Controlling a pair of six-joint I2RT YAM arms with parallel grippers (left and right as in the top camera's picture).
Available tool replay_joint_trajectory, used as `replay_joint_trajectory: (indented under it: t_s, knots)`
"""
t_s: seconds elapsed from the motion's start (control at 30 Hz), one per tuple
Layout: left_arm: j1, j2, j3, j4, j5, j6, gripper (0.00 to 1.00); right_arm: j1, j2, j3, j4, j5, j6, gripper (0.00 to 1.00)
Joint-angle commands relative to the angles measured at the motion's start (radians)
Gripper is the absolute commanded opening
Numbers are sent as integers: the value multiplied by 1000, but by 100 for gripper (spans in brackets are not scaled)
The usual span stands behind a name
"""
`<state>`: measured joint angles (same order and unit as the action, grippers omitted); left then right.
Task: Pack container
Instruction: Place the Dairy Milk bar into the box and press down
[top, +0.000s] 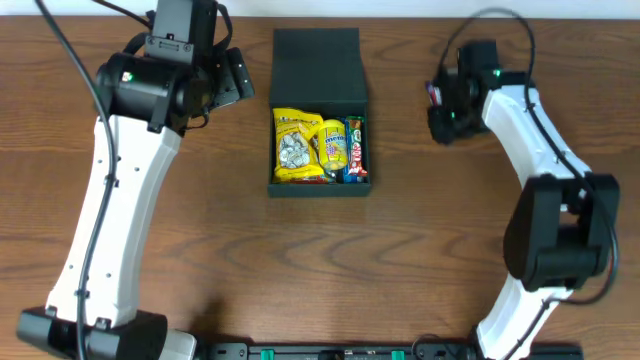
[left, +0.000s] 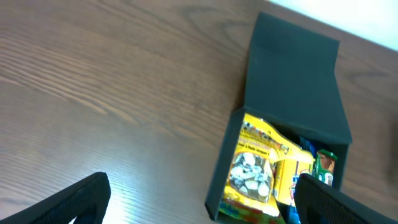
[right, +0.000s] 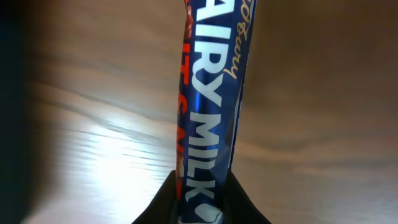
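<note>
I will release the Dairy Milk chocolate bar with my right gripper inside the container (top: 315, 179), along the container's front side.
The container (top: 318, 58), a dark green-black box with its flap lid lying open at the back, sits at the table's top centre and also shows in the left wrist view (left: 292, 81). Inside lie a yellow snack bag (top: 296, 146), a yellow packet (top: 332, 145) and a green-blue bar (top: 356, 150). My left gripper (top: 232, 78) is open and empty, left of the container; its fingers frame the box's left wall (left: 199, 205). My right gripper (top: 437, 97) is shut on a blue Dairy Milk chocolate bar (right: 214, 93), right of the container, above the table.
The brown wooden table (top: 300, 270) lies all around. A pale wall strip runs along the table's far edge (left: 373, 25). The arm bases stand at the front left and front right.
</note>
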<state>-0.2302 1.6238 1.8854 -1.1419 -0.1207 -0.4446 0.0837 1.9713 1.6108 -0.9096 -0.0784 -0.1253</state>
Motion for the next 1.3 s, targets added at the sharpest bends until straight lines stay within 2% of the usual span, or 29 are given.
replay_joint_trajectory:
  t_s: [0.0,0.1,0.13,0.17,0.27,0.4,0.47,0.57,0.73,0.87,1.0,1.03,1.07,1.1,1.13,1.17,1.27]
  knots:
    - [37,-85,3,0,-47,3,95,94,-117,70,-27,-115,-157,5]
    - [82,-140,3,-4,-46,2,95,183,-140,71,-77,-160,-296,8]
    - [100,-161,3,-5,-44,3,95,214,-140,71,-107,-172,-343,7]
    - [117,-182,3,-6,-43,3,95,244,-136,67,-129,-172,-381,2]
    - [153,-238,3,-10,-42,3,95,313,-135,38,-130,-134,-461,2]
    - [159,-293,3,-13,-35,3,95,355,-135,-9,-126,-125,-620,1]
    - [159,-309,3,-17,-35,3,95,369,-135,-31,-122,-129,-668,7]
    - [159,-313,3,-26,-10,3,95,397,-135,-74,-96,-136,-747,7]
    - [159,-311,2,-32,12,3,95,451,-135,-135,3,-134,-774,2]
    - [159,-311,2,-41,14,3,95,487,-134,-169,112,-101,-773,2]
    - [159,-311,2,-51,14,3,95,492,-134,-191,144,-74,-773,2]
    - [159,-311,2,-53,14,3,95,492,-134,-195,146,-71,-774,9]
    - [159,-311,2,-54,14,3,95,492,-134,-198,147,-69,-773,25]
    - [159,-311,2,-54,14,3,96,493,-134,-199,147,-67,-773,48]
    - [159,-311,2,-54,13,3,95,493,-134,-199,148,-67,-773,91]
    - [159,-311,2,-54,13,3,95,493,-134,-199,151,-67,-773,99]
    - [159,-311,2,-54,13,3,95,493,-135,-197,173,-67,-747,99]
